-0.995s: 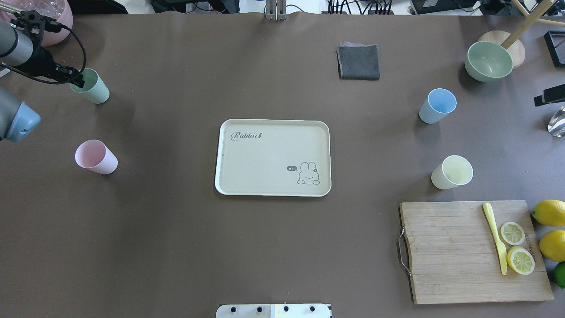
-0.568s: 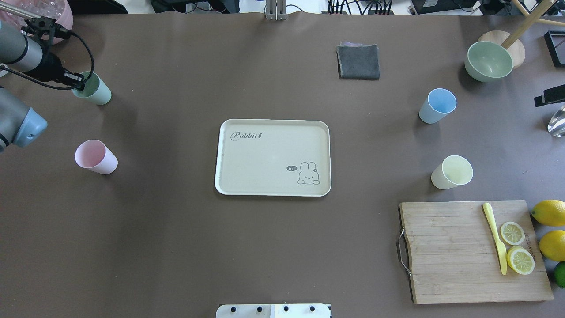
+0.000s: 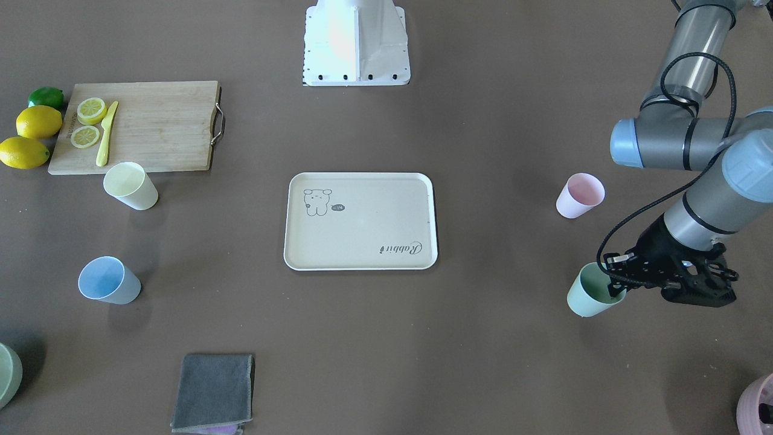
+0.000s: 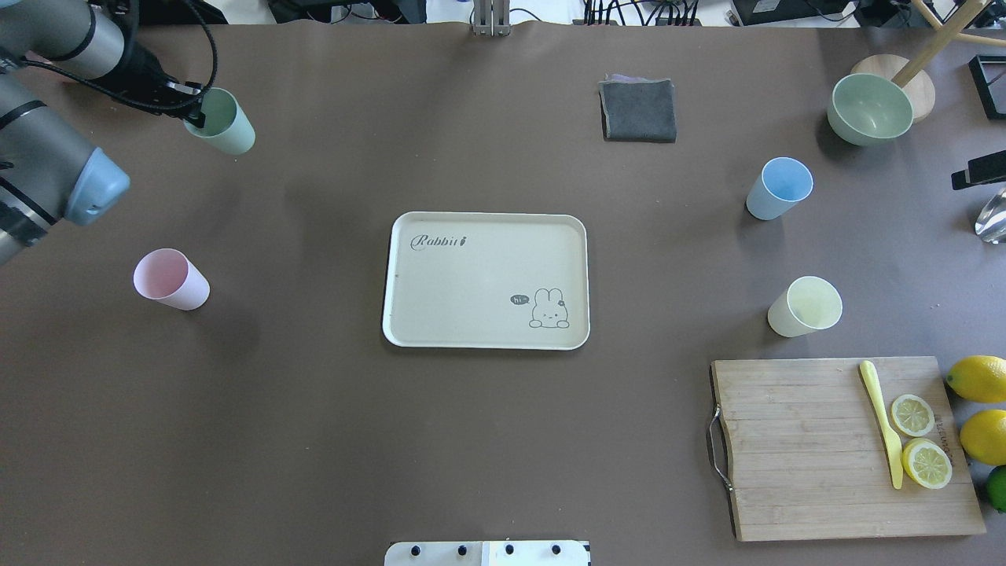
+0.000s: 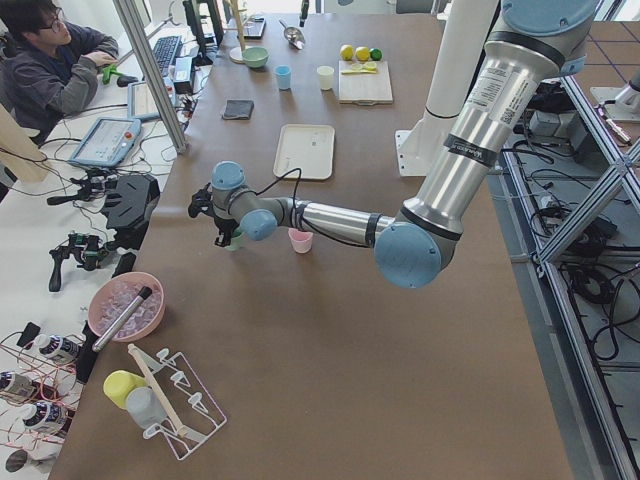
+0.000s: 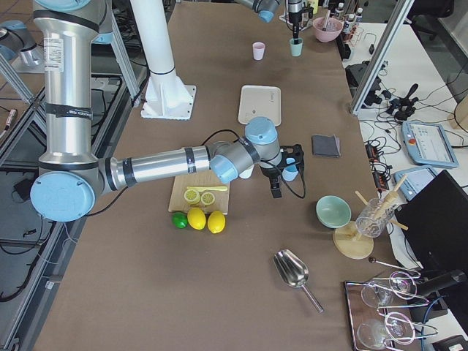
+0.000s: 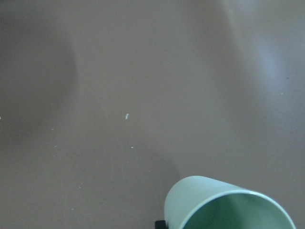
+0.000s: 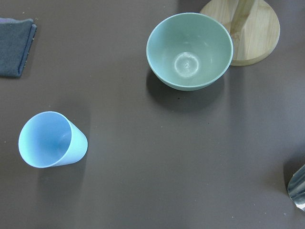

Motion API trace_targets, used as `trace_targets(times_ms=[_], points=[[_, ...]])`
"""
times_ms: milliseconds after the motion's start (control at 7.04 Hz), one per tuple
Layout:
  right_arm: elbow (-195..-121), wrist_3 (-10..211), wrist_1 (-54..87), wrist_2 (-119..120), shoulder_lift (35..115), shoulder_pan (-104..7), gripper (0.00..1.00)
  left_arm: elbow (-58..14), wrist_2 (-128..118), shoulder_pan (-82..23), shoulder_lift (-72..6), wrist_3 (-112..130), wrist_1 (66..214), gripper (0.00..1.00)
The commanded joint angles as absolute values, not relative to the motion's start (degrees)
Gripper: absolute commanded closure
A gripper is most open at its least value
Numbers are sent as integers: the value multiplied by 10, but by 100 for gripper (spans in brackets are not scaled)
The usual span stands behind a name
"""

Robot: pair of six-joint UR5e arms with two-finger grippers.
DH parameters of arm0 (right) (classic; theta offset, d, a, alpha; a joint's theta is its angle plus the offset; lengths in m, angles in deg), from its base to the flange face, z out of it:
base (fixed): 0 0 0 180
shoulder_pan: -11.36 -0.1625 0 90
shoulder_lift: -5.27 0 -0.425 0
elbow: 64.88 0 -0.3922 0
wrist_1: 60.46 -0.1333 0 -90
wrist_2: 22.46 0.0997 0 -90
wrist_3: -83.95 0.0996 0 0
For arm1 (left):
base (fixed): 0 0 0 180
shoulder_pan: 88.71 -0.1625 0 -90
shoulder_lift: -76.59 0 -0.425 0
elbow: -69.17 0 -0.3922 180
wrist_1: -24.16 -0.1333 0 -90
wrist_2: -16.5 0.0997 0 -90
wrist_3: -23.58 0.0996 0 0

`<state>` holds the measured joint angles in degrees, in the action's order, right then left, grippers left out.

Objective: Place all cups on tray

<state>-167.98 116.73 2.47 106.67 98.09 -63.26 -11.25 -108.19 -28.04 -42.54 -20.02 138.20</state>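
Observation:
My left gripper will let go of the mint green cup on the Rabbit lettering (image 3: 406, 250) near the corner of the tray.
My left gripper (image 4: 196, 112) is shut on the rim of the mint green cup (image 4: 228, 126), which hangs above the table at the far left, well apart from the tray (image 4: 471, 275). The same cup (image 7: 224, 205) fills the bottom of the left wrist view. A pink cup (image 4: 169, 279) stands left of the tray. The light blue cup (image 4: 780, 187) and the pale yellow cup (image 4: 805, 306) stand to its right. My right gripper (image 6: 278, 181) hovers near the blue cup (image 8: 51, 140); I cannot tell whether it is open or shut.
A wooden cutting board (image 4: 802, 448) with lemon slices and a yellow knife lies front right, whole lemons beside it. A grey cloth (image 4: 638, 110) and a sage-green bowl (image 4: 868, 108) sit at the back. A mauve pot (image 3: 758, 402) is by the left arm. A person sits beyond the table's end.
My left gripper has carried the mint green cup up off the table and rightward toward the back. The other cups and the tray have not moved.

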Motion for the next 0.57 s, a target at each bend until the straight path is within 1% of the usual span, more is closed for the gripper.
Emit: trace_targets(times_ms=[0, 142, 284, 426], points=[[-1681, 1167, 25, 1067, 981, -633, 0, -160, -1051, -364, -472, -366, 1349, 100], [-1681, 1167, 25, 1067, 981, -633, 0, -156, -1007, -429, -512, -414, 1322, 100], [-1680, 1167, 25, 1066, 981, -633, 0, -153, -977, -451, -536, -426, 1297, 100], [-1680, 1167, 25, 1066, 981, -633, 0, -148, -976, -463, -539, -428, 1295, 100]])
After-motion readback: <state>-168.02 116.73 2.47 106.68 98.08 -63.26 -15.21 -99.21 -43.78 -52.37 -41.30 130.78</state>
